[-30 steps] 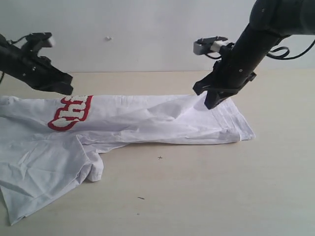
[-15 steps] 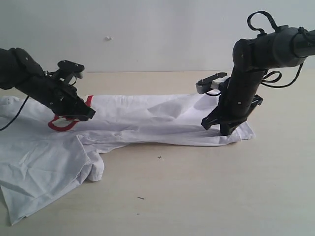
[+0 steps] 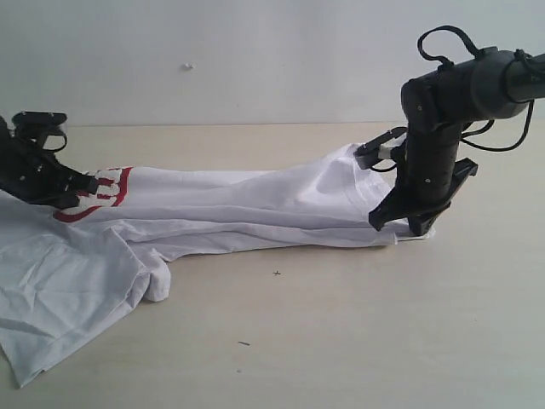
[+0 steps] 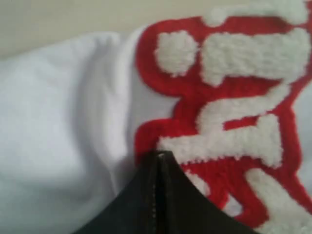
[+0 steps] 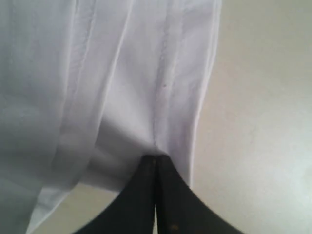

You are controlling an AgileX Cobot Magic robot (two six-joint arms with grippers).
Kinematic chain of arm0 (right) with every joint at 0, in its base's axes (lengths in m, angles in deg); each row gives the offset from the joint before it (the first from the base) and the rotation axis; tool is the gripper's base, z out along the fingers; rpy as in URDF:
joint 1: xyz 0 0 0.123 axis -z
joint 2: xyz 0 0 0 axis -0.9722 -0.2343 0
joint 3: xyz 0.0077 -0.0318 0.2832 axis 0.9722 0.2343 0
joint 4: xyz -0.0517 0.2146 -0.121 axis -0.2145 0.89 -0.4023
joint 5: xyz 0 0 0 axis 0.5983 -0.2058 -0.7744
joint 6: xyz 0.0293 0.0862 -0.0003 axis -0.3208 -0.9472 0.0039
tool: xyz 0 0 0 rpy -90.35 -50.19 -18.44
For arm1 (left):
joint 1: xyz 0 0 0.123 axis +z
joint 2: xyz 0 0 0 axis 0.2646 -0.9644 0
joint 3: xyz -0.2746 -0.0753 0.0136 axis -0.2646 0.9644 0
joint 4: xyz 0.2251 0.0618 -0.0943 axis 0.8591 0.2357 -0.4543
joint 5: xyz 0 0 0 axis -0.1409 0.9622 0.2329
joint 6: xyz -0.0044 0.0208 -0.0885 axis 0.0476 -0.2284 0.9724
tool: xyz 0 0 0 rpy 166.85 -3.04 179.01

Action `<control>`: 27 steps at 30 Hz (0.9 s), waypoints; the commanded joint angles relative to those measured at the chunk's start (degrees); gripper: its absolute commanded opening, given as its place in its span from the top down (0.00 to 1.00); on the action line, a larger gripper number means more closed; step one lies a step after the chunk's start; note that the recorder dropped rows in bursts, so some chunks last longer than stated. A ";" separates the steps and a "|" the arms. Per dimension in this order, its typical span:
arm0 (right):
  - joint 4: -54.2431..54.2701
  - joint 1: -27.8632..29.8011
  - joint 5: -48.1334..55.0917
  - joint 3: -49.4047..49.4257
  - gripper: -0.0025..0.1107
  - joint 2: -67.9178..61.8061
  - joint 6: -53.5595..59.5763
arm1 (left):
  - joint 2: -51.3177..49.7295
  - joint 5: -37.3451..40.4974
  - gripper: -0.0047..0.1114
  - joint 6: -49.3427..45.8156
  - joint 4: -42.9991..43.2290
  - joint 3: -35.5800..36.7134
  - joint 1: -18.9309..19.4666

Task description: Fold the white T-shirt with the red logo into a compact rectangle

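The robot's left gripper needs to move away from the logo next and open over the edge of the plain white part of the T-shirt point(image 3: 140, 192).
The white T-shirt point(image 3: 255, 209) lies stretched across the table, a folded band running left to right and a loose part point(image 3: 68, 298) spread at the front left. The red logo point(image 3: 98, 194) shows at the band's left end. My left gripper point(image 3: 75, 189) is shut on the cloth at the logo point(image 4: 229, 107), its tips point(image 4: 158, 158) pressed together on the red towelling. My right gripper point(image 3: 402, 223) is shut on the shirt's right hem point(image 5: 156, 97), which bunches at the closed tips point(image 5: 155, 160).
The beige table point(image 3: 358, 332) stretches bare in front and to the right of the shirt. A plain light wall point(image 3: 255, 51) rises behind the table's far edge. Two small dark specks point(image 3: 277, 273) lie on the wood.
Both grippers have come down shut on the shirt. The left one has pulled the logo end to the left, and the right one has lifted the hem, drawing the band taut.
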 commanded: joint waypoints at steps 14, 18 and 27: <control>27.71 1.19 1.49 1.11 0.98 12.08 20.68 | 14.37 7.57 0.96 -15.88 -12.32 0.60 -0.07; 41.54 1.19 1.11 1.11 0.98 13.55 29.90 | 16.62 15.52 0.96 -17.21 -12.32 0.60 0.34; 42.42 0.34 -5.02 1.23 0.98 8.94 29.23 | 19.10 17.63 0.96 -17.95 -1.81 12.76 -3.13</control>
